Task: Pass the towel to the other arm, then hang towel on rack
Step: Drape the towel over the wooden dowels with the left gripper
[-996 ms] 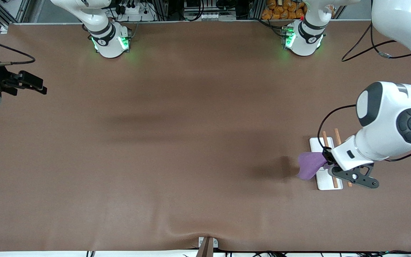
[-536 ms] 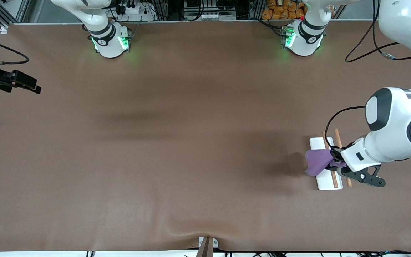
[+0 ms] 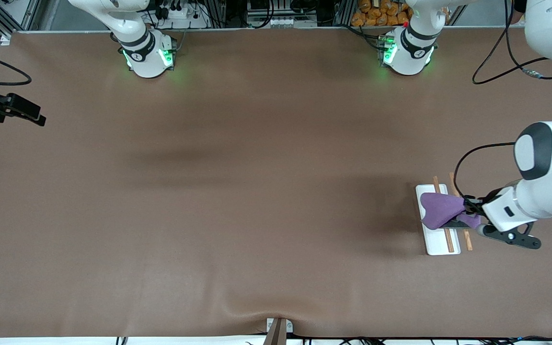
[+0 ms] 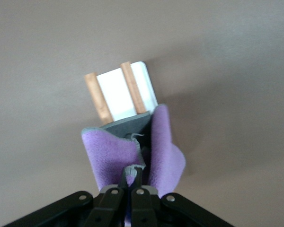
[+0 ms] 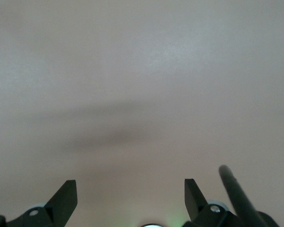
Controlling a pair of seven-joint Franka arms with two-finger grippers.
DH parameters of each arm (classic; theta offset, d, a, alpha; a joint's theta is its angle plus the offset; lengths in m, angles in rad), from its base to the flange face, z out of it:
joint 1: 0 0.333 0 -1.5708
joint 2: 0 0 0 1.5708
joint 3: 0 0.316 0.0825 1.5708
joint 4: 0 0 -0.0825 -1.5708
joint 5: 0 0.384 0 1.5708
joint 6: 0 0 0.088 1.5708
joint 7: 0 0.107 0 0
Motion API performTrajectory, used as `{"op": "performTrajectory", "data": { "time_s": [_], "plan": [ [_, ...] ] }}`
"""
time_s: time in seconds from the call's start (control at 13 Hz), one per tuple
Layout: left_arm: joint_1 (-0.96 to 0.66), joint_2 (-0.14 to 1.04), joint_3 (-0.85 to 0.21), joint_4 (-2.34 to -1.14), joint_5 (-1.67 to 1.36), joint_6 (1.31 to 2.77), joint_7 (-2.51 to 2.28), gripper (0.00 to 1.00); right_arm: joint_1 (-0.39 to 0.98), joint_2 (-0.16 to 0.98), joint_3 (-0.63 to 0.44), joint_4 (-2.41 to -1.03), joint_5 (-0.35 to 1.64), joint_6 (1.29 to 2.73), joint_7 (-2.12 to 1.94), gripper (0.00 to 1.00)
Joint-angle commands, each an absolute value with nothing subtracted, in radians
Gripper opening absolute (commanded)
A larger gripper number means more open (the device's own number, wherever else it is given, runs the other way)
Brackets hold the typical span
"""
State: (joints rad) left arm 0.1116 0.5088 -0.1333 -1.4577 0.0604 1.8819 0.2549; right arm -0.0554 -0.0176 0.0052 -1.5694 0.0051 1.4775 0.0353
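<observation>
My left gripper is to release the purple towel, which now hangs bunched over the rack. It will lay it across the middle of the rack's wooden rods (image 3: 447,209) (image 4: 132,130), above the white base.
The purple towel (image 3: 441,209) hangs bunched from my left gripper (image 3: 470,218), which is shut on its edge, over the rack (image 3: 438,243). The rack is a white base with two wooden rods (image 3: 448,237), near the left arm's end of the table. In the left wrist view the towel (image 4: 161,146) drapes from the gripper (image 4: 131,174) over the rack's base (image 4: 116,92) and rods (image 4: 98,97). My right gripper (image 5: 130,189) is open and empty, held over bare table at the right arm's end; in the front view only part of it (image 3: 22,112) shows at the edge.
The brown table mat (image 3: 257,191) is bare apart from the rack. Cables (image 3: 501,67) lie near the left arm's base. A small bracket (image 3: 278,328) sits at the table edge nearest the front camera.
My left gripper has carried the towel toward the left arm's end, from beside the rack to over its rods. My right gripper has drawn back farther toward its end of the table.
</observation>
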Motion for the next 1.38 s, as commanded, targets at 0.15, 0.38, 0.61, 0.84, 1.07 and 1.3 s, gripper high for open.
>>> {"op": "performTrajectory", "data": {
  "time_s": [0.15, 0.38, 0.61, 0.84, 1.07, 1.3],
  "plan": [
    [0.161, 0.499, -0.146, -1.477, 0.043, 1.894, 0.273, 0.0, -0.074, -0.043, 0.017, -1.597, -0.003, 1.482, 0.002, 1.0],
    [0.205, 0.526, -0.147, -1.476, 0.017, 1.896, 0.313, 0.0, -0.074, -0.038, 0.009, -1.597, 0.017, 1.491, 0.0, 1.0],
    [0.245, 0.554, -0.146, -1.476, -0.025, 1.914, 0.354, 0.0, -0.074, -0.037, 0.008, -1.598, 0.021, 1.493, 0.002, 1.0],
    [0.279, 0.577, -0.146, -1.476, -0.026, 1.936, 0.385, 0.0, -0.081, -0.035, 0.008, -1.597, 0.021, 1.494, 0.002, 1.0],
    [0.298, 0.594, -0.146, -1.476, -0.025, 1.945, 0.4, 0.08, -0.081, -0.035, 0.008, -1.598, 0.021, 1.494, 0.002, 1.0],
    [0.308, 0.607, -0.146, -1.476, -0.026, 1.948, 0.4, 0.25, -0.09, -0.037, 0.008, -1.601, 0.023, 1.511, 0.003, 1.0]
  ]
}}
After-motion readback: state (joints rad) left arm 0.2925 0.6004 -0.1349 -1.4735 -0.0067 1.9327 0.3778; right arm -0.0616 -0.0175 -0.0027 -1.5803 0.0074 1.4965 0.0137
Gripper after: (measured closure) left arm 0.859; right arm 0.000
